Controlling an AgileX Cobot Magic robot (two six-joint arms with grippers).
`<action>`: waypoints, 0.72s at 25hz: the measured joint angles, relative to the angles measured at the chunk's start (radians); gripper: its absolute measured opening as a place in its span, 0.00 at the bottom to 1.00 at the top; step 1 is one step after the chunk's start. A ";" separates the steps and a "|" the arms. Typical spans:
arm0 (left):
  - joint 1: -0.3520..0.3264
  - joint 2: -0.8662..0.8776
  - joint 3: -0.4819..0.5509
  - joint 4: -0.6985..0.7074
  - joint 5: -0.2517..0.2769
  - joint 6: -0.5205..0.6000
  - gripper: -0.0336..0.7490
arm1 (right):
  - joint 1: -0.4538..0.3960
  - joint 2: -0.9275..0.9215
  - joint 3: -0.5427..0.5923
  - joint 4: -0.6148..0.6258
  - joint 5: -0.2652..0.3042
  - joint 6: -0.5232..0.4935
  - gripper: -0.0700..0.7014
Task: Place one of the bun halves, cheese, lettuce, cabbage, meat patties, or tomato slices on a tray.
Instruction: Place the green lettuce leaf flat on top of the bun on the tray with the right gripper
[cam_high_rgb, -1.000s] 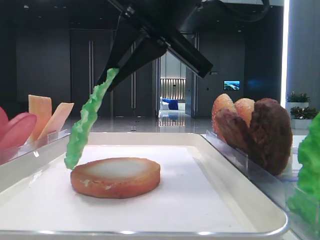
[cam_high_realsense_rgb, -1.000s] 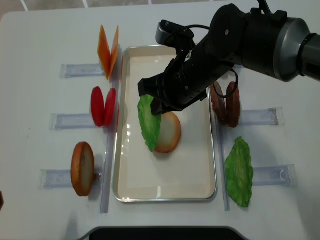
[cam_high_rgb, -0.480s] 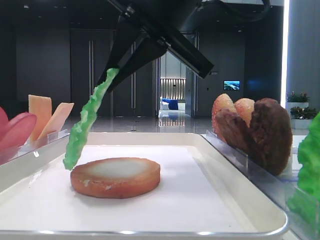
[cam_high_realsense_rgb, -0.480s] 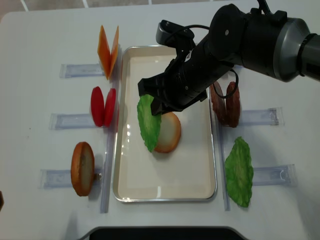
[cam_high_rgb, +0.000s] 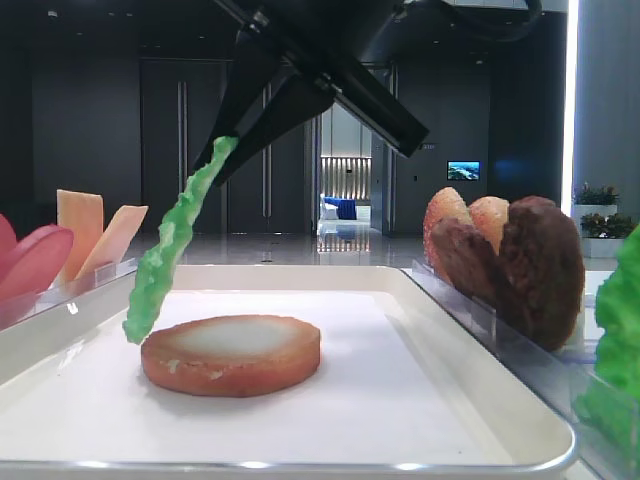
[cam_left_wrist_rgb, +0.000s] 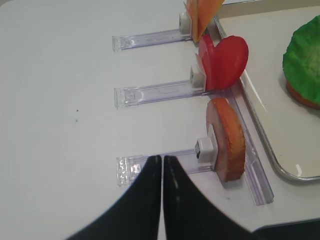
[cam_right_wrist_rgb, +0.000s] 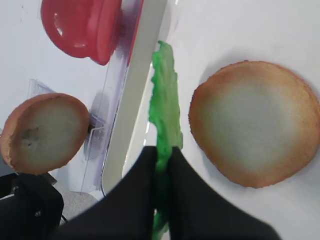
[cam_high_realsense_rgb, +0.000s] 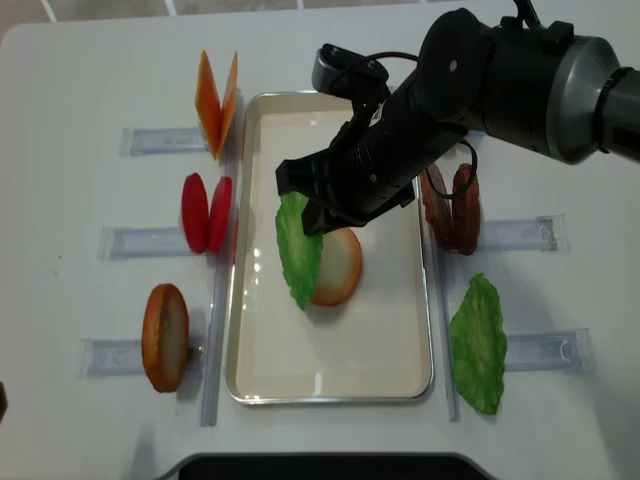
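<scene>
The lettuce leaf, now hanging edge-down over the tray, will be released by my right gripper so that it lies flat on top of the bun half (cam_high_realsense_rgb: 321, 271) (cam_right_wrist_rgb: 243, 130) that is lying on the tray.
My right gripper (cam_high_realsense_rgb: 306, 207) is shut on the top edge of a bright green lettuce (cam_high_realsense_rgb: 298, 252) leaf. The leaf hangs edge-down over the left part of the off-white tray (cam_high_realsense_rgb: 330, 372). Its lower tip (cam_high_rgb: 138, 325) hangs just left of a bun half (cam_high_rgb: 232, 353) that lies flat on the tray, pale face up. In the right wrist view the lettuce (cam_right_wrist_rgb: 165, 102) runs out from between the black fingers (cam_right_wrist_rgb: 135, 200), beside the bun half (cam_right_wrist_rgb: 255, 130). My left gripper (cam_left_wrist_rgb: 162, 159) is shut and empty over bare table, left of another bun half (cam_left_wrist_rgb: 227, 140) standing on edge in a clear holder.
Left of the tray stand cheese (cam_high_realsense_rgb: 217, 100), tomato slices (cam_high_realsense_rgb: 205, 212) and a bun half (cam_high_realsense_rgb: 165, 337) in clear plastic holders. On the right are meat patties (cam_high_realsense_rgb: 450, 208) and a second lettuce leaf (cam_high_realsense_rgb: 478, 342). The right arm spans the tray's far half.
The right gripper has shifted slightly and the hanging lettuce's lower tip has drifted a little left and lower. The left gripper has not moved.
</scene>
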 joint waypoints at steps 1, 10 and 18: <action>0.000 0.000 0.000 0.000 0.000 0.000 0.04 | 0.000 0.000 0.000 -0.001 0.000 0.000 0.12; 0.000 0.000 0.000 0.000 0.000 0.000 0.04 | 0.000 0.000 0.000 -0.029 0.000 0.000 0.12; 0.000 0.000 0.000 0.000 0.000 0.000 0.04 | 0.000 0.000 0.000 -0.039 -0.002 0.007 0.12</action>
